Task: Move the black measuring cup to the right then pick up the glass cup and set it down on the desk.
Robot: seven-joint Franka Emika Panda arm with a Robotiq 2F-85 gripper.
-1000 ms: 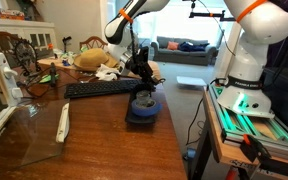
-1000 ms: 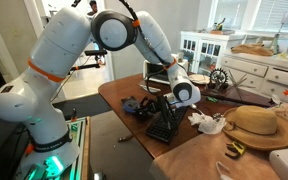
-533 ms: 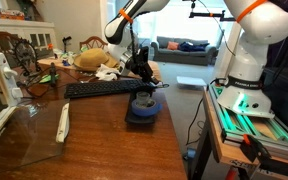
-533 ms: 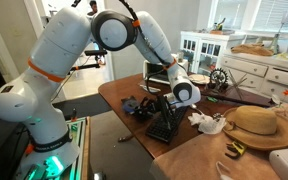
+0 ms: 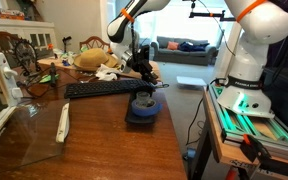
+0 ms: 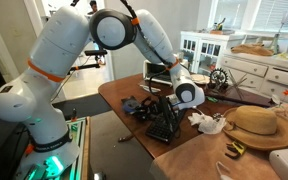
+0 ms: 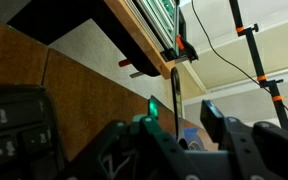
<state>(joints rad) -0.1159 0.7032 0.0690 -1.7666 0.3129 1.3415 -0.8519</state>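
Next, my part-open gripper turns its fingers down and grips the black measuring cup by its rim (image 5: 144,89), as it comes at a slant to the cup's handle.
The black measuring cup (image 5: 144,106) stands on the reddish-brown desk (image 5: 94,145), just in front of the right end of the black keyboard (image 5: 104,88). My gripper (image 5: 144,76) hangs right above the cup with its fingers tilted well over to the side, nearly level. In the wrist view the two fingers (image 7: 179,125) stand apart, and a dark bluish bit of a tape roll (image 7: 189,142) shows in the gap between them. The fingers touch nothing. A small clear glass cup sits inside the blue tape roll in an exterior view. In an exterior view the gripper (image 6: 160,103) is over the keyboard's end (image 6: 167,126).
A straw hat (image 5: 89,60) and clutter lie behind the keyboard. A white strip (image 5: 64,122) lies on a clear sheet at the desk's left. The green-railed robot base (image 5: 246,110) stands to the right of the desk edge.
The gripper has shifted only slightly above the cup. The cup and keyboard have not moved.
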